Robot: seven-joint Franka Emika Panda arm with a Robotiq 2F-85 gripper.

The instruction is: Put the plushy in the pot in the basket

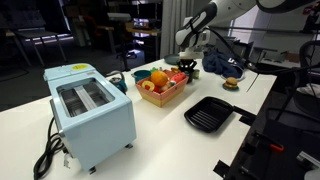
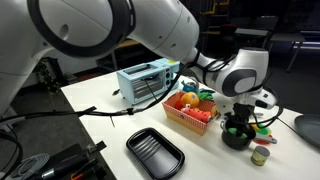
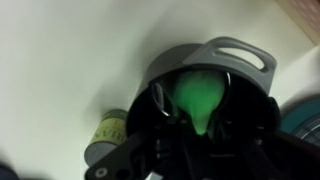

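Next, I let go of the green plushy with my gripper on the toy fruit at the basket's end (image 1: 175,71) near the pot.
The green plushy (image 3: 195,95) lies inside the round dark grey pot (image 3: 240,55), which has a grey loop handle. My gripper (image 3: 190,100) reaches down into the pot, and its black fingers are shut on the plushy from both sides. In both exterior views the gripper (image 2: 238,122) (image 1: 187,62) sits low over the pot (image 2: 238,140), just beside the red-and-white checked basket (image 2: 185,120) (image 1: 163,97). The basket holds toy fruit. The plushy is visible in the second exterior view.
A light blue toaster (image 1: 90,110) stands beyond the basket. A black ridged grill pan (image 2: 155,150) lies near the table's front edge. A small can (image 2: 260,155) stands close to the pot. A toy burger (image 1: 232,83) and a dark blue object (image 1: 215,65) lie behind.
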